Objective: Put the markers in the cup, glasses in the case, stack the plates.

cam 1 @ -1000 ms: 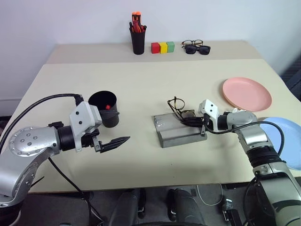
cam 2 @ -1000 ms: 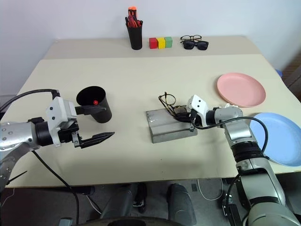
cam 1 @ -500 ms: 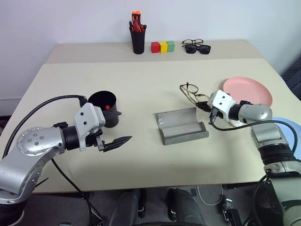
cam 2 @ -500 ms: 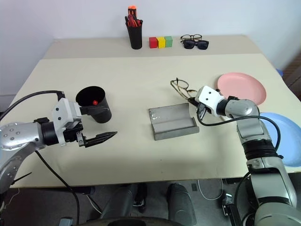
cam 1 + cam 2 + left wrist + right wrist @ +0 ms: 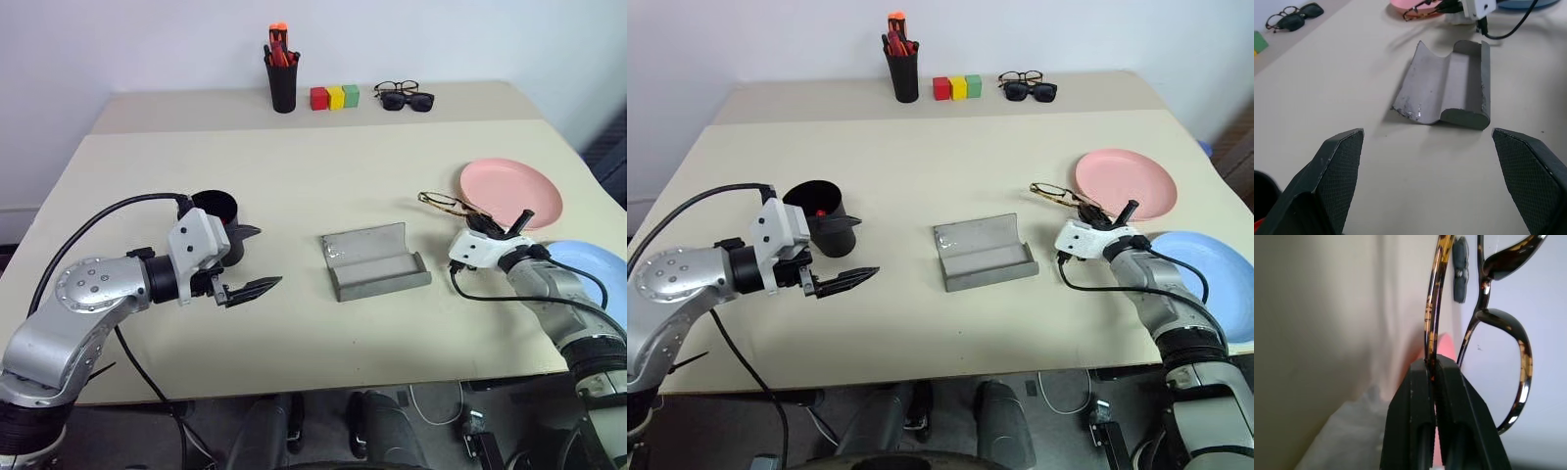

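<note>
The glasses' frame slants away from their arms in my right gripper; next I set them down, then grip their folded arms (image 5: 1434, 308) along the frame.
The tortoiseshell glasses (image 5: 443, 203) hang above the table beside the pink plate (image 5: 519, 196), and my right gripper (image 5: 477, 223) is shut on their folded arms (image 5: 1431, 328). To its left the grey case (image 5: 375, 259) lies open with nothing in it. The blue plate (image 5: 598, 274) lies at the right table edge, apart from the pink one. My left gripper (image 5: 253, 260) stands open just right of the black cup (image 5: 818, 227), holding nothing. A red marker cap (image 5: 821, 211) shows inside the cup. The left wrist view looks past both fingers (image 5: 1334, 169) at the case (image 5: 1449, 88).
At the back of the table stand a narrow black holder with orange pens (image 5: 282, 78), three coloured blocks (image 5: 337, 97) and two other pairs of glasses (image 5: 407, 96). The blue plate lies inside the right edge. Cables trail from both wrists.
My right gripper has carried the glasses from over the case to the right, toward the pink plate, and its wrist has rolled. The left gripper has hardly moved.
</note>
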Action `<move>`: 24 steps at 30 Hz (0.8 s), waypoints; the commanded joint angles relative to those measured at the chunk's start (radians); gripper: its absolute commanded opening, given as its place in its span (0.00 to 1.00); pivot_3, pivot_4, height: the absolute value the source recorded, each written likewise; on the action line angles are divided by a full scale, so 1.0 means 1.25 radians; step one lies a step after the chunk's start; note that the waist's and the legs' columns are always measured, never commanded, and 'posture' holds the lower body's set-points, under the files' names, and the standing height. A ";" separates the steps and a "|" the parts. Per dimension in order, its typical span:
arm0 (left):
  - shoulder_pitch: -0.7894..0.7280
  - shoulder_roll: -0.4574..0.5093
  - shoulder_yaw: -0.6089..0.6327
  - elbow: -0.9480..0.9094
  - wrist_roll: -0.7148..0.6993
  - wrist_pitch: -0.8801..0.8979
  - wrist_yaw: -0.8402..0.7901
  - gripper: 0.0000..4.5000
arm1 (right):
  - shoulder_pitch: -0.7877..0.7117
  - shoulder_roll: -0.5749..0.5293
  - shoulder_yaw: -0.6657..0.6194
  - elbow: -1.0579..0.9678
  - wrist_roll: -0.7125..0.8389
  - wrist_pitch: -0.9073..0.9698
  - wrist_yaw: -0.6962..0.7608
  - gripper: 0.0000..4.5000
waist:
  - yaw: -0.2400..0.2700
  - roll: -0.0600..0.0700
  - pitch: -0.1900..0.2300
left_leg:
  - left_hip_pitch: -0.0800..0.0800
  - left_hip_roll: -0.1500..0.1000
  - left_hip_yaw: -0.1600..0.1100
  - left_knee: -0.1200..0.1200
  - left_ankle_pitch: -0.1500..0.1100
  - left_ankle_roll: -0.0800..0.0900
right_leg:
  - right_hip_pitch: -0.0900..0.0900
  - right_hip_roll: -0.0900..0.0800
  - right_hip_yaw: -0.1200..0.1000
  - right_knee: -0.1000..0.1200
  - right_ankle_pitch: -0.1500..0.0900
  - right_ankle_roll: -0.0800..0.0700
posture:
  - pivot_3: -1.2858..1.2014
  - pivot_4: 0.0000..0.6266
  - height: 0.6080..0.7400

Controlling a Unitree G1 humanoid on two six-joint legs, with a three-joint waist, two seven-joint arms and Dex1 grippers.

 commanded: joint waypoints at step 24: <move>0.010 -0.019 -0.012 -0.035 0.008 -0.016 0.023 0.96 | -0.116 0.163 0.138 0.068 -0.038 0.019 0.053 0.77 | -0.032 -0.012 -0.005 | 0.005 0.006 -0.002 0.000 -0.001 0.000 | 0.004 0.006 0.000 0.001 -0.001 -0.002 | 0.52 0.24 1.00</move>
